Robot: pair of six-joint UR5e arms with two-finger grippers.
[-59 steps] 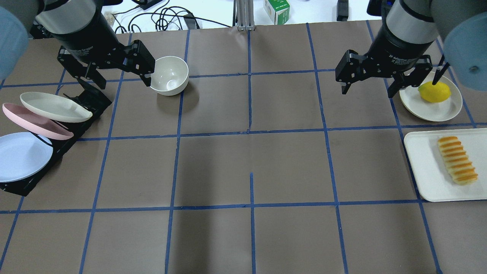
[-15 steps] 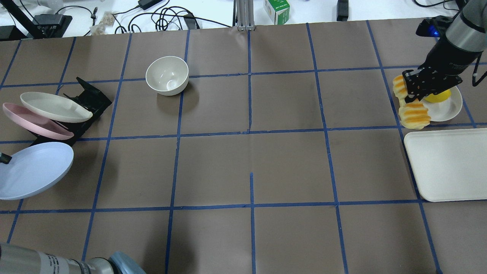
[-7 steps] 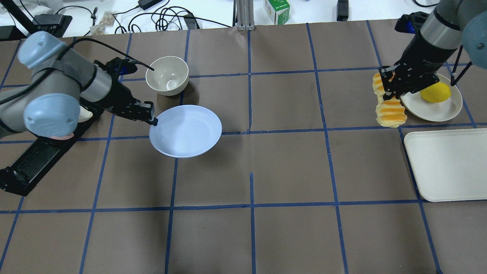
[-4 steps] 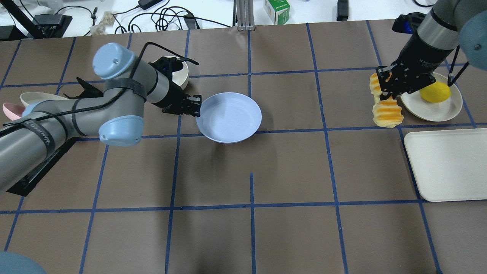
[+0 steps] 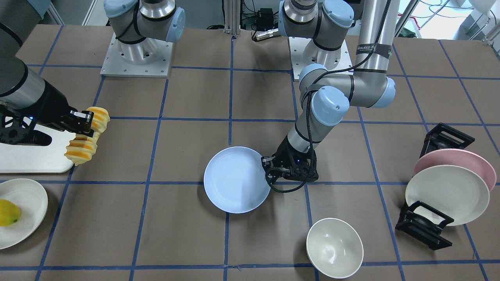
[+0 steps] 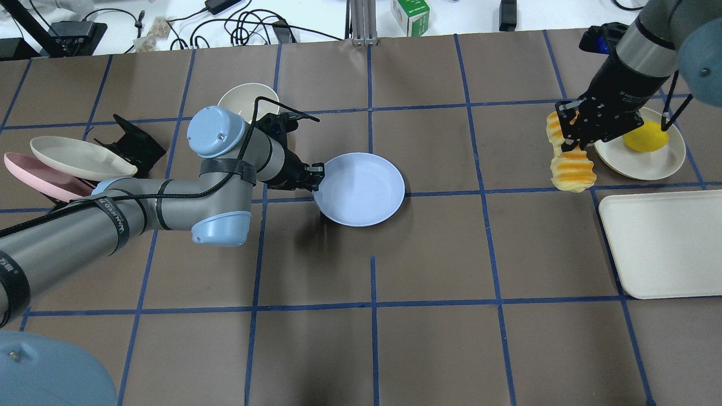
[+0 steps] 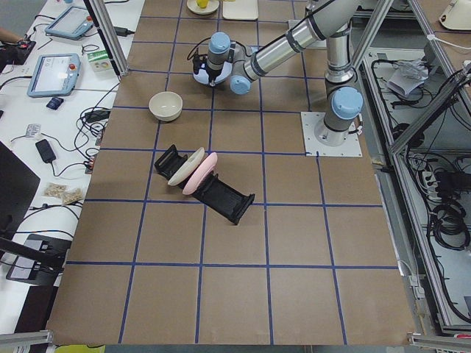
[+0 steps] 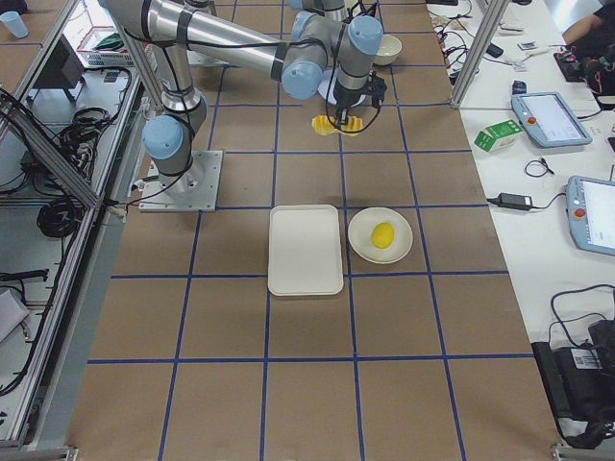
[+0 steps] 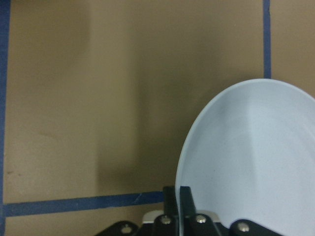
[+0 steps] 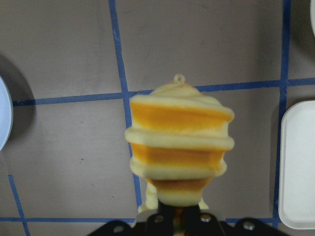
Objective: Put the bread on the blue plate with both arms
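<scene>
The robot's right gripper should release the ridged bread on the middle of the pale blue plate (image 5: 234, 178).
The pale blue plate (image 6: 359, 189) is near the table's middle, held by its rim in my shut left gripper (image 6: 315, 176). It also shows in the front view (image 5: 236, 179) with the left gripper (image 5: 267, 168) at its edge, and in the left wrist view (image 9: 251, 162). My right gripper (image 6: 569, 137) is shut on the middle of the ridged orange-and-cream bread (image 6: 571, 172) and holds it above the table at the right. The bread droops at both ends; it shows in the front view (image 5: 84, 147) and the right wrist view (image 10: 179, 145).
A white bowl (image 6: 237, 97) stands behind my left arm. A black rack (image 6: 121, 148) holds a cream plate (image 6: 79, 159) and a pink plate (image 6: 39, 177). A white tray (image 6: 668, 242) and a cream plate with a yellow fruit (image 6: 646, 137) are at the right.
My left arm has carried the blue plate from the rack rightwards to the table's middle. My right gripper has lifted the bread off the tray and shifted slightly left.
</scene>
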